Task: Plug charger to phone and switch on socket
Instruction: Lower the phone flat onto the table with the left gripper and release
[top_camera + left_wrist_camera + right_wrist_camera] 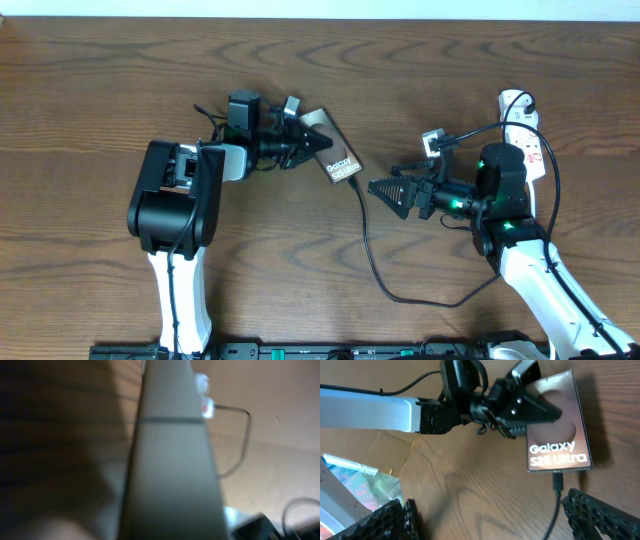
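My right gripper is to head next to the white socket and close beside the switch (538,156) nearest the white cord, so that it is ready to press with shut fingers.
The phone (336,155) is held above mid-table, a dark slab lettered "Galaxy S25 Ultra (559,454)". My left gripper (308,144) is shut on its far side edge, and its black fingers (532,410) overlap the slab. In the left wrist view the phone's edge (170,460) fills the frame, blurred. The charger's plug tip (558,480) sits in the phone's near end, and its thin black cable (368,240) loops toward the right arm. My right gripper (385,192) is open just short of that end, with its fingers (600,515) either side of the black cable. The white socket (525,125) lies far right.
The socket's thick white cord and plug (515,100) lie at the back right. The black cable loops near the front edge (430,298) and past the right arm's base. Beyond the table's edge, cardboard and clutter (365,475) show in the right wrist view.
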`<state>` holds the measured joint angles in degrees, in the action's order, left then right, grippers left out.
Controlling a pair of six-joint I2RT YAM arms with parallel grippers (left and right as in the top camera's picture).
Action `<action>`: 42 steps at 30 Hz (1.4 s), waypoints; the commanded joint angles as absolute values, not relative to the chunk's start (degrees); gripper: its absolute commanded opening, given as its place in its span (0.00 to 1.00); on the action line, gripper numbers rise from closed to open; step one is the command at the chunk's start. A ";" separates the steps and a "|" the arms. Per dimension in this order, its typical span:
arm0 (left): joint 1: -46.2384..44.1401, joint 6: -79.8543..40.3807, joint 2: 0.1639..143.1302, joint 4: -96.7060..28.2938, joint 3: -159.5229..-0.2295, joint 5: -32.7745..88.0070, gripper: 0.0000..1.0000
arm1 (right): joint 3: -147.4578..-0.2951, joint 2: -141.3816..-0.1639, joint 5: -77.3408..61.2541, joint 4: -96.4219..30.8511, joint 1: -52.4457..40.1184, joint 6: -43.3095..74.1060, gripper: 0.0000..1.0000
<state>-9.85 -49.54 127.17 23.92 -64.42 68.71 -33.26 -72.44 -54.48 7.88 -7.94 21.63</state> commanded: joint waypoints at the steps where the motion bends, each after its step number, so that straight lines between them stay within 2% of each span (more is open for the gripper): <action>1: -9.61 -37.60 126.98 14.74 -65.45 61.21 0.07 | -34.09 -71.68 -54.06 7.84 -7.68 20.12 0.99; 4: -9.61 -32.01 126.98 8.56 -65.93 58.37 0.07 | -34.09 -71.68 -53.89 7.84 -7.68 20.03 0.99; 10: -9.63 -29.95 126.98 2.85 -66.30 52.23 0.08 | -34.09 -71.68 -53.41 7.18 -7.68 20.01 0.99; 12: -9.63 -29.95 126.98 0.03 -66.30 48.25 0.29 | -34.09 -71.68 -53.21 6.15 -7.68 19.33 0.99; 14: -9.61 -29.50 126.98 -2.00 -66.30 45.89 0.34 | -34.09 -71.68 -52.99 5.72 -7.68 18.96 0.99; 17: -9.61 -29.36 126.98 -4.10 -66.30 43.13 0.46 | -34.09 -71.68 -52.80 5.48 -7.68 18.55 0.99; 21: -9.61 -29.36 126.98 -7.68 -66.30 38.87 0.68 | -34.09 -71.68 -52.36 5.32 -7.68 18.31 0.99; 23: -9.61 -29.39 126.98 -9.34 -66.30 37.10 0.76 | -34.09 -71.68 -52.16 5.32 -7.66 18.26 0.99; 26: -9.61 -29.39 126.98 -11.86 -66.30 34.52 0.84 | -34.09 -71.68 -52.14 5.30 -7.20 18.15 0.99; 27: -9.61 -29.41 126.98 -12.60 -66.30 33.74 0.94 | -34.09 -71.68 -52.10 5.28 -7.05 18.13 0.99; 33: -8.56 -29.39 126.76 -17.58 -66.30 29.82 0.95 | -34.09 -71.66 -49.69 2.52 -4.12 18.09 0.99; 42: -3.66 -29.34 124.51 -23.70 -66.30 29.65 0.95 | -37.87 -69.06 -45.74 -4.99 -1.41 11.75 0.99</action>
